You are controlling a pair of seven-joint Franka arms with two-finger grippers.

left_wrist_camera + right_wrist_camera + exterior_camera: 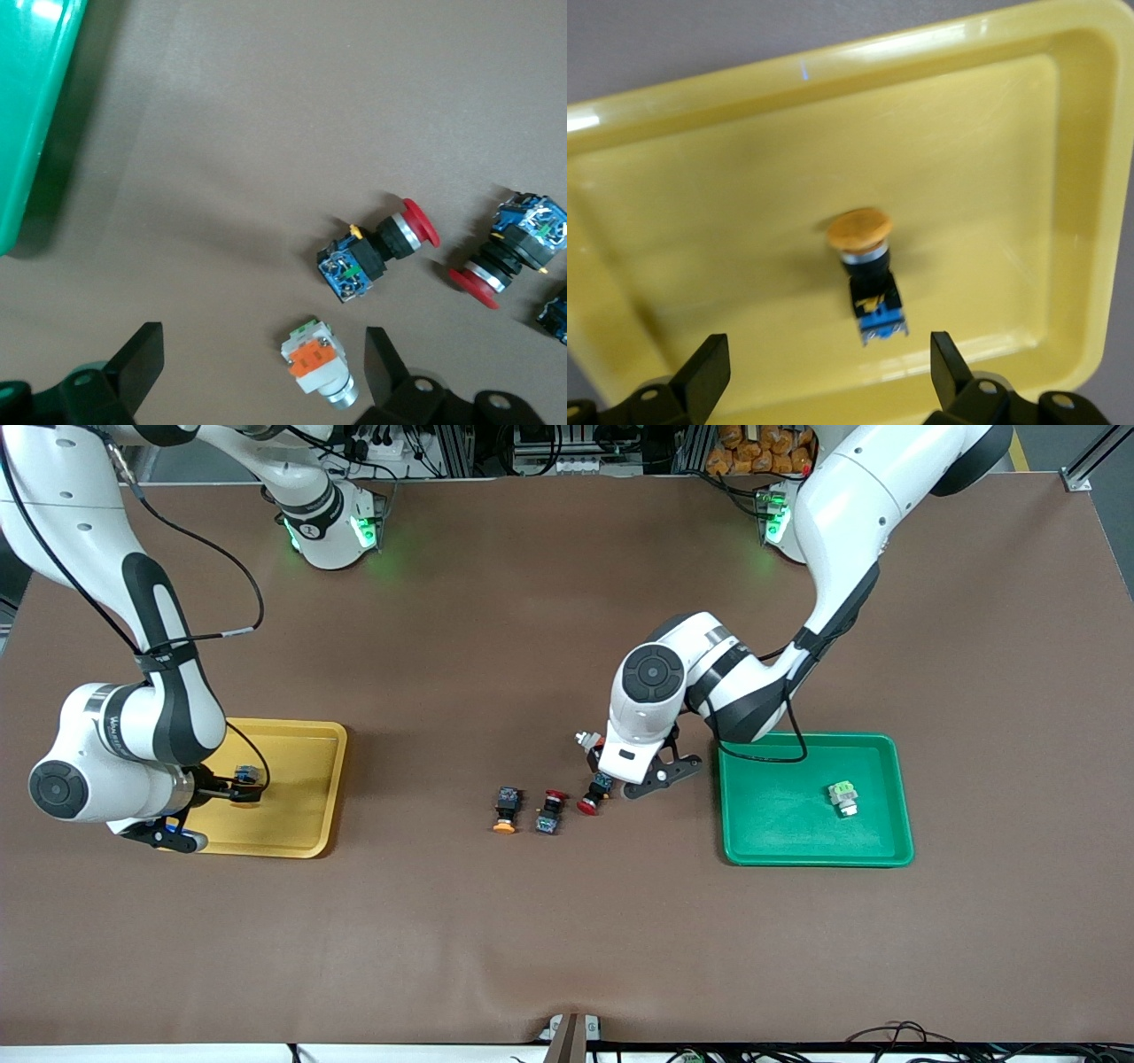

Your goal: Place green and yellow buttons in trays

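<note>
I will next have my left gripper grab the whitish button around its orange block [597, 744] [313, 357], at the end of the button that is away from its round cap.
The yellow tray [292, 797] lies at the right arm's end, and a black button with an orange-yellow cap [248, 776] lies in it. My right gripper [229, 790] is open over that tray. In the right wrist view the button [866, 266] lies free in the tray [992, 159], just off my open gripper [826, 372]. The green tray [797, 833] at the left arm's end holds a whitish button with a pale green block [842, 797]. My left gripper [607, 760] is open and still well above a whitish button with an orange block [317, 374], which lies on the table below the fingers [383, 372].
Another black button with an orange-yellow cap [505, 811] lies mid-table. Two red-capped buttons [550, 811] [594, 797] lie beside it, toward the left gripper; they also show in the left wrist view [376, 252] [509, 252]. The green tray's rim [31, 106] is close by.
</note>
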